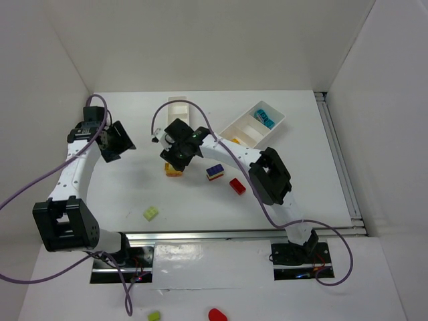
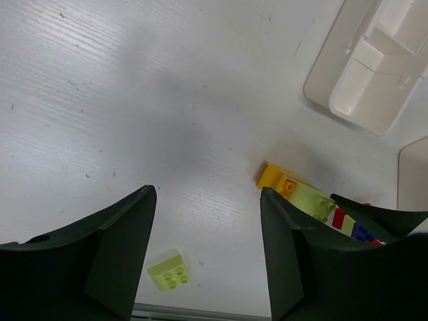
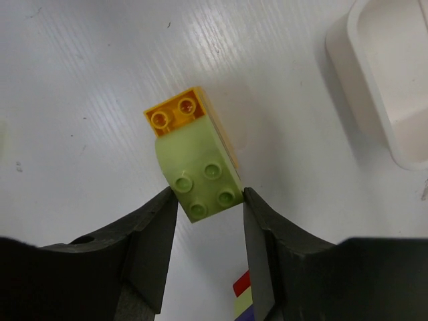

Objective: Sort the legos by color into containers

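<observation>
Next, I let go of the brick stack with my right gripper into my left gripper, above the table beside the blue-purple and yellow brick (image 1: 196, 167).
A lime green brick (image 3: 200, 179) sits stacked on an orange-yellow brick (image 3: 175, 114). My right gripper (image 3: 208, 200) is shut on the green one, its fingers touching both sides. In the top view this stack (image 1: 174, 171) is at the table's middle under the right gripper (image 1: 178, 156). A blue-purple and yellow brick (image 1: 215, 172) and a red brick (image 1: 237, 186) lie to its right. A second lime brick (image 1: 151, 213) lies near the front and also shows in the left wrist view (image 2: 168, 271). My left gripper (image 2: 207, 192) is open and empty, at the left (image 1: 120, 142).
A narrow white tray (image 1: 179, 109) stands at the back centre. A wider white tray (image 1: 242, 127) at the back right holds a cyan brick (image 1: 265, 118). White walls enclose the table. A lime piece (image 1: 154, 315) and a red piece (image 1: 217, 314) lie below the table's front edge.
</observation>
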{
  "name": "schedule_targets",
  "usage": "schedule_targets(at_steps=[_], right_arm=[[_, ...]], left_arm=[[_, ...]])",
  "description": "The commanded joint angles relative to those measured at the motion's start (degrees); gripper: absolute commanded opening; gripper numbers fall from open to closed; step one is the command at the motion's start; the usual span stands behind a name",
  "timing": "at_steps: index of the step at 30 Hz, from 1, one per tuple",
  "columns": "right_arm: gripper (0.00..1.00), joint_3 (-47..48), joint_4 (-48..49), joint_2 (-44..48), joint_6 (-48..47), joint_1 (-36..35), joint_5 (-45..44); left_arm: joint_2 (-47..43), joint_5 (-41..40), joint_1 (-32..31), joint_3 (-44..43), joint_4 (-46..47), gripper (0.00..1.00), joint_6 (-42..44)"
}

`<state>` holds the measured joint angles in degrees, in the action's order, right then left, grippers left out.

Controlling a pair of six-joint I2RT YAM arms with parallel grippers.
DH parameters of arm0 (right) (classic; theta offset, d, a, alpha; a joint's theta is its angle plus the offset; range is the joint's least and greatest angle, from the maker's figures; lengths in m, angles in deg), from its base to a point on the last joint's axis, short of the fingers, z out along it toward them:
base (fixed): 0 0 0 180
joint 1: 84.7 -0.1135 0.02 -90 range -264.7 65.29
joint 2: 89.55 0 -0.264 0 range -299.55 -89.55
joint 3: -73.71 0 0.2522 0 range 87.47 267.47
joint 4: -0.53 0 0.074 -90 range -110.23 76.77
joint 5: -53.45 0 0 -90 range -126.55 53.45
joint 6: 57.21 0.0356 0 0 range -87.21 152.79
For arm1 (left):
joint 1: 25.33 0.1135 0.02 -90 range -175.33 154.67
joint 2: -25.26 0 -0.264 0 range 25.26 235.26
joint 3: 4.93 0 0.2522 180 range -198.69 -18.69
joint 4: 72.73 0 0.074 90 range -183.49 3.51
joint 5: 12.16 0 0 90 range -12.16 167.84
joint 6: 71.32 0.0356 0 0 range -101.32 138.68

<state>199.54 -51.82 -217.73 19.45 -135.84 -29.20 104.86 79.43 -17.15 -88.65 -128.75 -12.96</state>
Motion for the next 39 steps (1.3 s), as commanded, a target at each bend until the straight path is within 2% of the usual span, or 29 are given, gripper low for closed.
schedule_targets(at_steps=[1,3,4,8,17,22,26,27,30,33,34,39], right_arm=[[0.48,1.9,0.8,-0.7,-0.1,0.5,1.6],[0.44,1.9,0.8,-0.7,-0.1,0.5,3.5],[0.38,1.9,0.8,-0.7,-0.1,1.1,4.2],[0.27,0.6,1.0,3.4,2.4,4.5,10.7],[0.25,-8.7,0.4,10.1,6.6,11.5,27.4],[0.23,-14.7,3.3,13.9,12.0,14.2,35.6],[0.23,-17.6,4.1,16.4,13.1,16.1,39.0],[0.23,-17.6,3.4,17.2,13.1,16.7,39.7],[0.22,-16.9,-0.7,18.5,11.7,17.2,42.1],[0.21,-16.9,-2.2,20.4,10.4,18.5,44.4],[0.21,-16.9,-2.7,20.9,10.4,19.2,45.2],[0.21,-16.9,-4.1,21.0,10.4,20.4,47.8]], left_arm=[[-0.9,2.6,0.3,0.3,1.1,0.73,1.1],[-0.3,4.3,0.3,0.3,1.7,0.73,1.8],[-0.3,5.3,0.3,0.3,2.3,0.73,2.8],[-0.9,15.9,0.3,1.2,6.7,0.73,6.1],[-1.3,26.4,-2.6,5.1,12.6,0.76,9.8],[2.1,37.2,-4.7,6.4,14.7,0.81,12.5],[3.3,45.8,-8.3,9.6,20.0,0.89,14.3],[2.8,46.4,-9.8,10.2,21.5,0.94,14.3],[-2.9,44.7,-12.5,12.1,24.6,0.99,16.1],[-4.5,46.9,-13.7,12.1,24.6,1.00,19.9],[-4.5,50.2,-14.9,12.1,24.6,1.00,19.9],[-2.2,54.7,-17.3,12.1,23.4,0.99,23.0]])
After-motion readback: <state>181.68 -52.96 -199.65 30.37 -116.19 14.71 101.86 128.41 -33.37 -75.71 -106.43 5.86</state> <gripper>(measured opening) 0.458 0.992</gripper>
